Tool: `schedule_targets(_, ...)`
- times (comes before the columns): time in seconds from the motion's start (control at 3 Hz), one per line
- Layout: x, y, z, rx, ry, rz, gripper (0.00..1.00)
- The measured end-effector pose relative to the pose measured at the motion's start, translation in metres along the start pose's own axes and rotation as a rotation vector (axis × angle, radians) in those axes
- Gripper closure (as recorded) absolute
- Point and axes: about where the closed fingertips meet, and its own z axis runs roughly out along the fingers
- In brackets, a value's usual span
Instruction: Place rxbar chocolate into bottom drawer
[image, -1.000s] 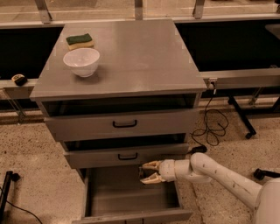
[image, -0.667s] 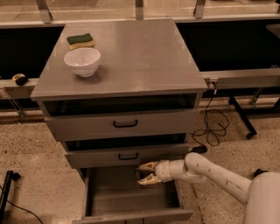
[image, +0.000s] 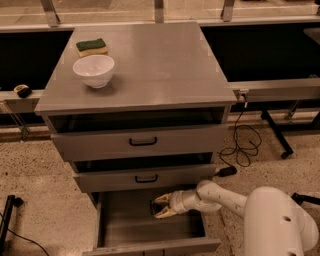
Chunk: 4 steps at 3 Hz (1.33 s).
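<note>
My gripper is going to the bottom drawer. It will release the rxbar chocolate near the middle of the bottom drawer's inside (image: 164, 213).
The bottom drawer (image: 127, 227) is pulled out, a wide grey tray under two upper drawers. My gripper (image: 161, 207) reaches in from the right, over the drawer's back right part, just below the middle drawer's front. A small dark bar, the rxbar chocolate (image: 154, 207), sits between the two tan fingertips (image: 162, 199). The fingers close on it and hold it a little above the drawer floor. Most of the bar is hidden by the fingers.
A white bowl (image: 94, 69) and a green-and-yellow sponge (image: 91, 46) sit on the cabinet top (image: 160, 65) at the left. The top drawer (image: 142, 141) and middle drawer (image: 146, 178) stand slightly open. A black cable (image: 242, 147) lies on the floor at the right.
The gripper with the bar has shifted slightly left, further over the open bottom drawer. Nothing else has moved.
</note>
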Motion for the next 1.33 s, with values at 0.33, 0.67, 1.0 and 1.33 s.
schedule_targets(0.33,0.038,0.007,0.018,-0.027,-0.008,0.029,1.0)
schedule_targets(0.67,0.069,0.013,0.025,-0.047,-0.035,0.084,1.0)
schedule_targets(1.0,0.093,0.014,0.022,-0.027,-0.036,0.136,1.0)
schedule_targets(1.33,0.099,0.013,0.022,-0.019,-0.034,0.145,0.85)
